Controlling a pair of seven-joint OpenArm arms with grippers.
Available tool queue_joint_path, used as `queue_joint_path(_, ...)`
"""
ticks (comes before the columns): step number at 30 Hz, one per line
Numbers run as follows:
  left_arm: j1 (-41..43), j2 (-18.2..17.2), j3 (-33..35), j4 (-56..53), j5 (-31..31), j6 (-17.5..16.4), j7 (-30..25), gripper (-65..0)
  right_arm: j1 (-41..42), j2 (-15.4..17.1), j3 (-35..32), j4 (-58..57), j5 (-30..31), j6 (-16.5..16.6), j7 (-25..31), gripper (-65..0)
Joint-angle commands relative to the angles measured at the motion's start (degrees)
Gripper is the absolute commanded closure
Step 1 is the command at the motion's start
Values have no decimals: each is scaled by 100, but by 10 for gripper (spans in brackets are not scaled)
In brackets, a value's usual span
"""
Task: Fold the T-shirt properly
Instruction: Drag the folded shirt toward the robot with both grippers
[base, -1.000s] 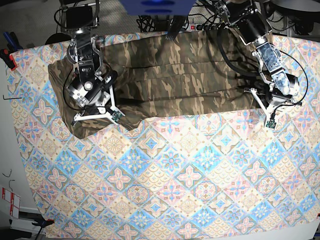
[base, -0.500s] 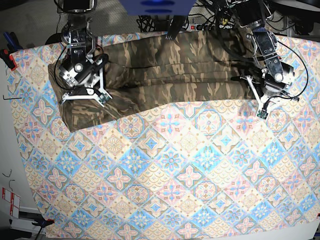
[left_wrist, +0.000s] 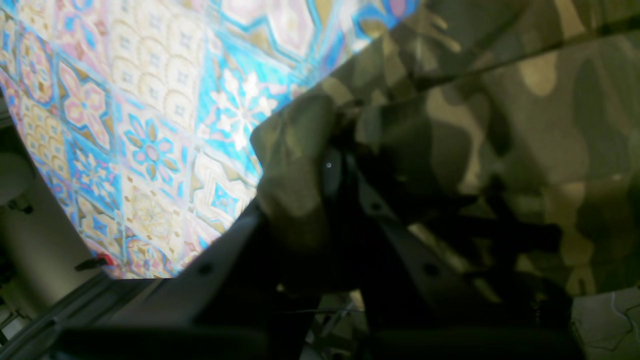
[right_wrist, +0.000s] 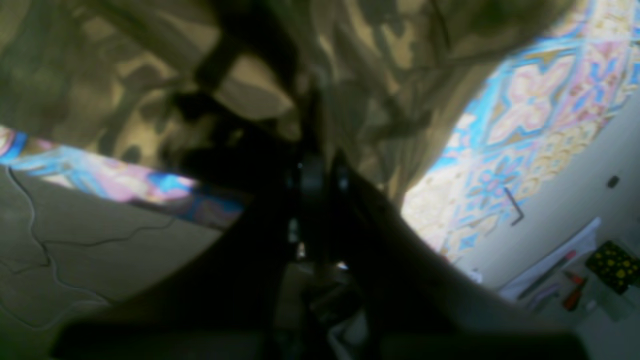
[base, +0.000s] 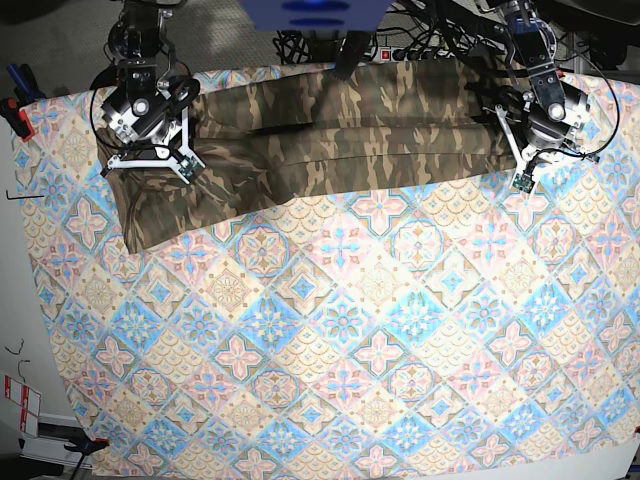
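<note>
Next, I let go of the T-shirt's bunched fold with my left gripper on the tile-patterned cloth (base: 511, 136), close to the back corner of the table.
The camouflage T-shirt (base: 340, 130) lies as a long band across the back of the table, its left end hanging toward the front. My left gripper (base: 512, 150) is at the shirt's right end. In the left wrist view it (left_wrist: 335, 165) is shut on a bunched fold of the T-shirt (left_wrist: 295, 150). My right gripper (base: 150, 160) is at the shirt's left end. In the right wrist view it (right_wrist: 312, 170) is shut on the T-shirt (right_wrist: 380, 115), with cloth draped around the dark fingers. Both wrist views are dim and blurred.
The tile-patterned cloth (base: 340, 330) covers the whole table in front of the shirt. A red clamp (base: 12, 115) grips the left edge and another clamp (base: 85, 447) the front left corner. Cables and a power strip (base: 400, 48) lie behind the back edge.
Both grippers have moved toward the back edge of the table, dragging the shirt's front edge with them. The shirt now lies farther back as a narrower band.
</note>
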Motion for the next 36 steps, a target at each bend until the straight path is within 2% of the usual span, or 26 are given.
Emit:
queue_joint_path(1, 49, -58, -38, 113, 122, 56, 20, -14, -11, 81, 44, 93, -126, -42, -56, -14)
queue_joint_path(7, 242, -58, -38, -63, 157, 56, 20, -15, -46, 134, 35, 67, -126, -42, -65, -32)
queue_joint_path(13, 234, -23, -20, -291, 755, 56, 20, -16, -46, 134, 44, -12, -126, -42, -65, -93)
queue_joint_path(20, 242, -14, -38, -353, 834, 56, 38, -17, -55, 134, 44, -4, -126, -42, -65, -231)
queue_joint_path(24, 225, -14, 6, -353, 825, 56, 442, -25, -55, 169, 44, -4, -126, -42, -83, -307)
queue_joint_path(26, 216, -23, 6, -353, 825, 56, 583, -86, -46, 213, 26, -4, -126, -42, -214, -339)
queue_joint_path(29, 216, -23, -38, -353, 825, 56, 592, -260, -20, 213, 17, -4, -126, -42, -267, -370)
queue_joint_path(31, 207, -23, -38, -353, 816, 56, 583, -345, -11, 213, 17, -4, -126, -42, -267, -376)
queue_joint_path(33, 198, -23, -29, -344, 807, 56, 583, -385, -11, 213, 17, -4, -126, -42, -267, -376)
queue_joint_path(36, 190, -23, -11, -344, 790, 56, 583, -379, -11, 213, 17, -4, -126, -42, -267, -376)
